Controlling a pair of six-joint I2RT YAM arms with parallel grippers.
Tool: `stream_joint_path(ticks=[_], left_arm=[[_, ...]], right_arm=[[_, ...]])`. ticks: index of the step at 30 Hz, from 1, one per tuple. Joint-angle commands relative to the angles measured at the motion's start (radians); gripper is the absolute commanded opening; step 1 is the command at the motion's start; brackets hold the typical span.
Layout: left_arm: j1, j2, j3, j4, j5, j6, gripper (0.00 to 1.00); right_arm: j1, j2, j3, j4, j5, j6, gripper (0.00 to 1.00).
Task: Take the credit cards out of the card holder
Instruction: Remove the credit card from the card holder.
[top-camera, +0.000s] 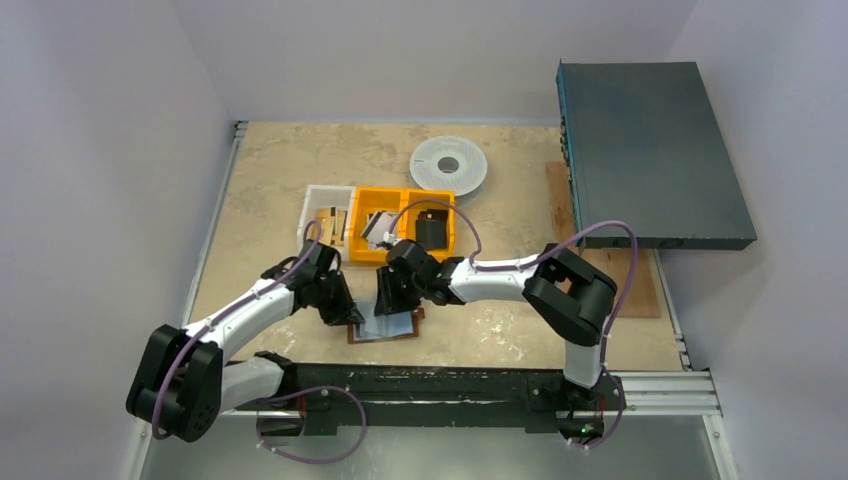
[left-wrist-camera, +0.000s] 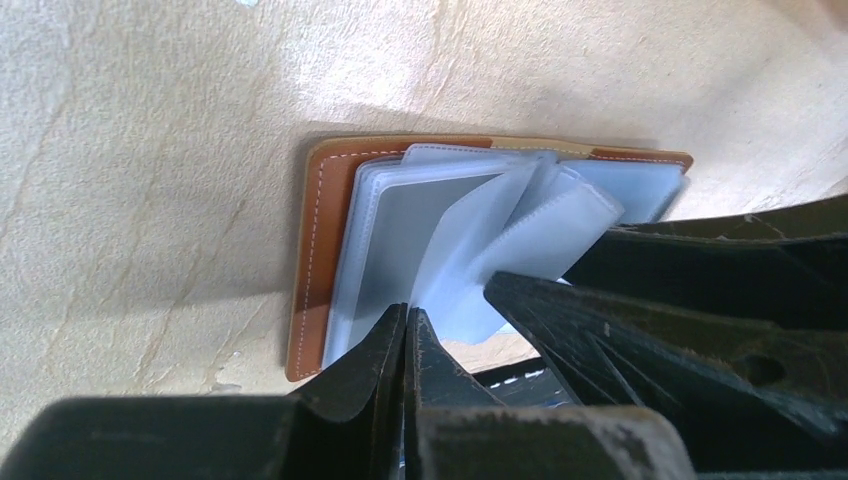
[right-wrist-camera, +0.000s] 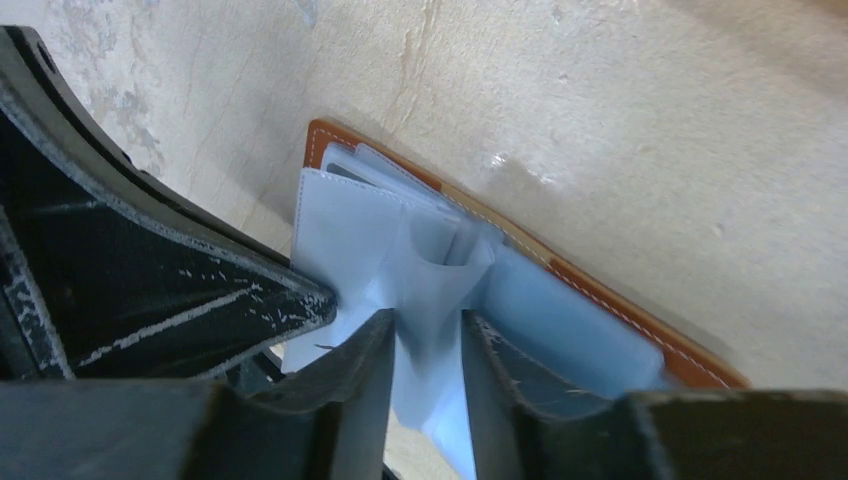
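Note:
The raised sleeve curls empty over the grey card; my left gripper needs to flip it, then take the grey card's sleeve (left-wrist-camera: 355, 245) by its edge.
The card holder (top-camera: 392, 328) lies open on the table, brown leather (left-wrist-camera: 320, 250) outside, pale blue clear sleeves fanned up inside. My left gripper (top-camera: 345, 312) sits at its left edge, shut (left-wrist-camera: 408, 315) on the lower corner of one raised sleeve (left-wrist-camera: 470, 240). My right gripper (top-camera: 385, 300) is over the middle, open (right-wrist-camera: 428, 325), with a curled sleeve (right-wrist-camera: 440, 270) standing loose between its fingers. The two grippers are close together above the holder (right-wrist-camera: 690, 360). I cannot make out credit cards inside the sleeves. Some pale cards (top-camera: 378, 226) lie in the orange bin.
Behind the holder stand an orange bin (top-camera: 400, 194) holding a black wallet-like item (top-camera: 432, 231) and a white bin (top-camera: 318, 195). A white spool (top-camera: 449, 163) lies further back. A dark grey box (top-camera: 650, 150) and a wooden board (top-camera: 642, 285) occupy the right side.

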Motion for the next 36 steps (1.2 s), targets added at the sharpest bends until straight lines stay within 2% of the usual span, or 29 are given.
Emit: stream_joint_path(ticks=[1,6,8,13,19,36], left_arm=[[-0.007,-0.041,0.013,-0.01,-0.024,-0.005,0.0],[-0.009,-0.069,0.022,-0.014,-0.006,0.01,0.0],[-0.017,-0.081,0.023,0.002,0.012,0.011,0.0],[-0.05,-0.111,0.029,0.032,0.029,-0.006,0.15],[-0.087,-0.102,0.057,0.076,0.044,-0.019,0.18],[-0.227,0.206,0.172,0.243,0.072,-0.078,0.28]], right_arm=[[0.003,-0.089,0.001,-0.127,0.084,-0.053,0.35],[0.003,-0.15,0.028,-0.192,0.13,-0.068,0.48],[0.002,-0.164,0.032,-0.21,0.14,-0.072,0.49],[0.003,-0.201,0.029,-0.248,0.176,-0.07,0.49],[0.002,-0.248,0.02,-0.294,0.233,-0.062,0.49],[0.001,-0.369,-0.04,-0.356,0.321,-0.029,0.48]])
